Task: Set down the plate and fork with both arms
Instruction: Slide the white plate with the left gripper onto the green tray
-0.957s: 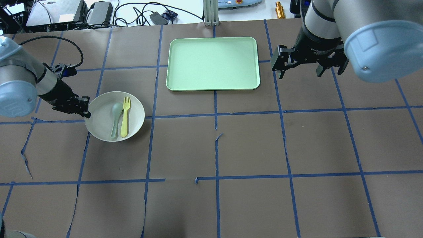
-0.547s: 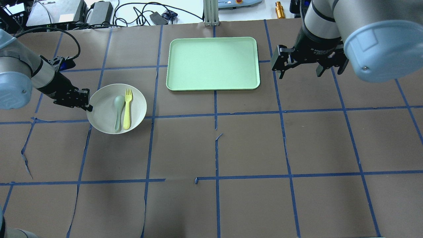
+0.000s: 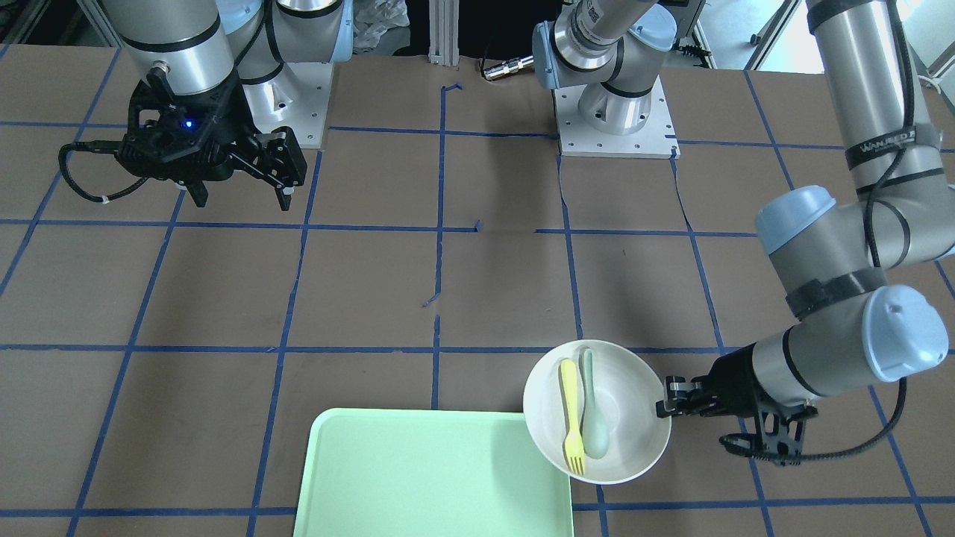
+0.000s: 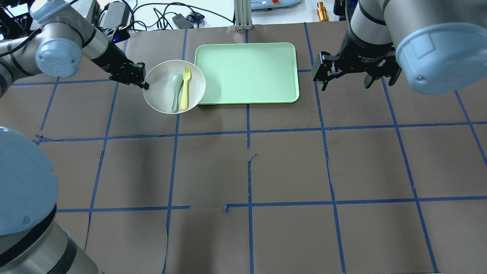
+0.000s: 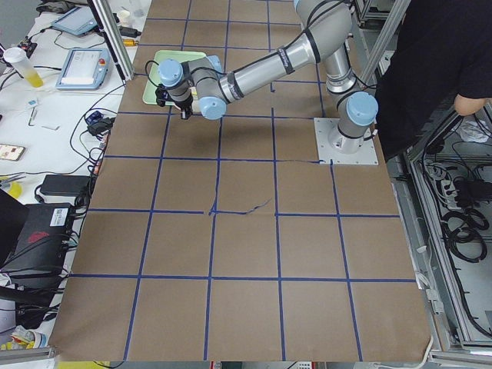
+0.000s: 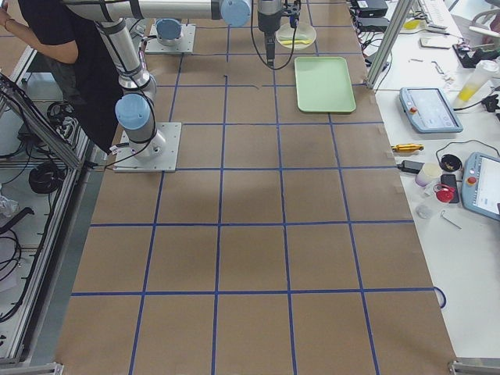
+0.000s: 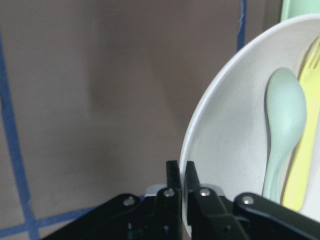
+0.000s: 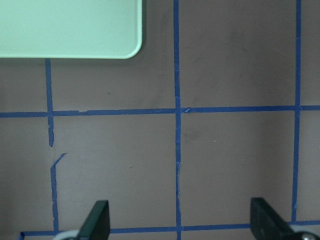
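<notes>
Next, my left gripper releases the off-white plate in the middle of the mint-green tray (image 3: pixel 432 502).
The off-white plate (image 4: pixel 163 99) (image 3: pixel 634 425) is held in the air at the mint-green tray's (image 4: pixel 247 72) left edge, its right rim over the tray's edge. The yellow fork (image 4: pixel 185 87) (image 3: pixel 571 418) lies in it beside a pale green spoon (image 4: pixel 175 91). My left gripper (image 4: pixel 144 84) (image 3: pixel 664 406) is shut on the plate's left rim; the left wrist view shows the fingers pinching the rim (image 7: pixel 186 150). My right gripper (image 4: pixel 345 80) (image 3: pixel 242 195) is open and empty, hovering right of the tray; its fingers (image 8: pixel 95 222) stand wide apart.
Brown paper with a blue tape grid covers the table (image 4: pixel 247 171). Cables and equipment (image 4: pixel 114 15) lie past the far edge, with a metal post (image 4: pixel 243 15) behind the tray. A person (image 5: pixel 446 69) stands by the robot's base.
My left arm has carried the plate with fork and spoon up and to the right, from the table's left part to the tray's left edge. The right arm has not moved.
</notes>
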Controlling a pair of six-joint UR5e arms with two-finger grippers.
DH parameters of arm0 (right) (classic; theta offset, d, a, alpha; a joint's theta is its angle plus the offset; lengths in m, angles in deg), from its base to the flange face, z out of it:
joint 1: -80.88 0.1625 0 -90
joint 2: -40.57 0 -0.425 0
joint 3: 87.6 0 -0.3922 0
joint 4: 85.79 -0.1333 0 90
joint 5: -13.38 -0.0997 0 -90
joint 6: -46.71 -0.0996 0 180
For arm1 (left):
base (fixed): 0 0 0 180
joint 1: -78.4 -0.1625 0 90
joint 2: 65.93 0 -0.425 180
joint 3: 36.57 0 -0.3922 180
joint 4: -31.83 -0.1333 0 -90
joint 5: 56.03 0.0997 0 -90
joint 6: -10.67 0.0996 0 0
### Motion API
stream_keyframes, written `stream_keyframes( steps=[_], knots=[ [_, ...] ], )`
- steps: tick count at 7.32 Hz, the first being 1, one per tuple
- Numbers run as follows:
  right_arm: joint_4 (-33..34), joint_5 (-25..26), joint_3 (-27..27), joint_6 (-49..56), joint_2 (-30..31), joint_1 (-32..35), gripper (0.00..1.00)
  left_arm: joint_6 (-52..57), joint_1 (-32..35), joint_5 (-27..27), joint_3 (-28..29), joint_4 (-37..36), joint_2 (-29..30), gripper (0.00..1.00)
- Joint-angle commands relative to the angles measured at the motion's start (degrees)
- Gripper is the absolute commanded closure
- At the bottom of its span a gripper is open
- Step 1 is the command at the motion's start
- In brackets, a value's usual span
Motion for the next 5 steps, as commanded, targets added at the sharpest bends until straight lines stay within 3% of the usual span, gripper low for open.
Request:
stream_keyframes(
  steps=[1,3,5],
  knots=[
    [0.0,0.0,-0.1,0.0,0.0,0.1,0.00,-5.9,4.9,-0.9,10.7,1.7,7.3,1.00],
    [0.0,0.0,-0.2,0.0,0.1,0.1,0.00,-13.8,8.3,-4.2,19.9,1.7,14.4,1.00],
    [0.0,0.0,-0.2,-0.1,0.1,0.1,0.00,-15.8,12.3,-6.8,23.7,0.8,18.7,1.00]
  ],
)
